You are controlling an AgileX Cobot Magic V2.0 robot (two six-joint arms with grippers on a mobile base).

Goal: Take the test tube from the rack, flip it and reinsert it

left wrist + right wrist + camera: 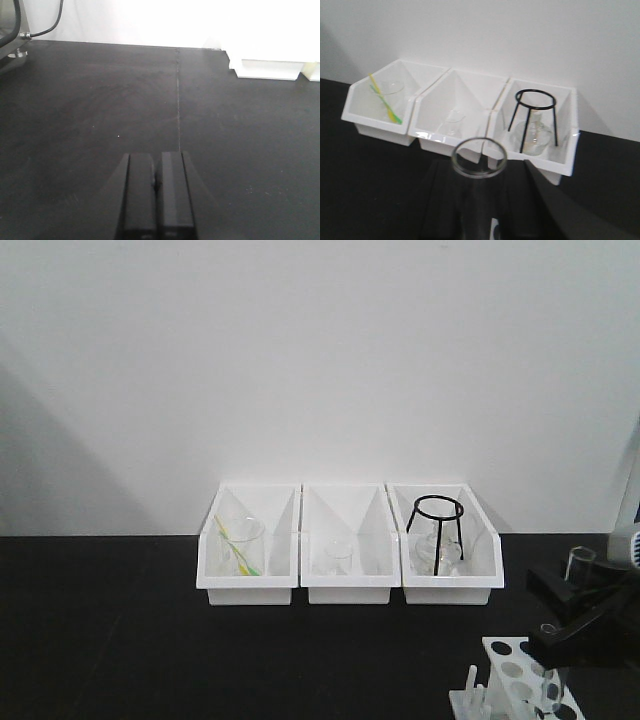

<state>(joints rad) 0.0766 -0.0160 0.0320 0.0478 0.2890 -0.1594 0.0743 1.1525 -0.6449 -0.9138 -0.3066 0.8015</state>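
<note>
My right hand should set the clear glass test tube, now held tilted above the rack, in a near-end hole of the white test tube rack [537,709].
The white test tube rack [512,672] stands at the front right edge of the front view, with round holes on top and upright pegs on its left side. My right gripper [572,615] is shut on a clear glass test tube [579,564] and holds it tilted above the rack, open rim up, lower end near the rack's holes. In the right wrist view the tube's rim [479,158] stands between the black fingers [442,200], and a bit of the rack [493,230] shows below. My left gripper [157,196] is shut and empty, low over the black table.
Three white open-front bins stand at the back wall. The left bin [248,585] holds a beaker with a yellow-green stick. The middle bin [345,588] holds a small beaker. The right bin [450,588] holds a black tripod over a flask. A cable [47,29] lies far left.
</note>
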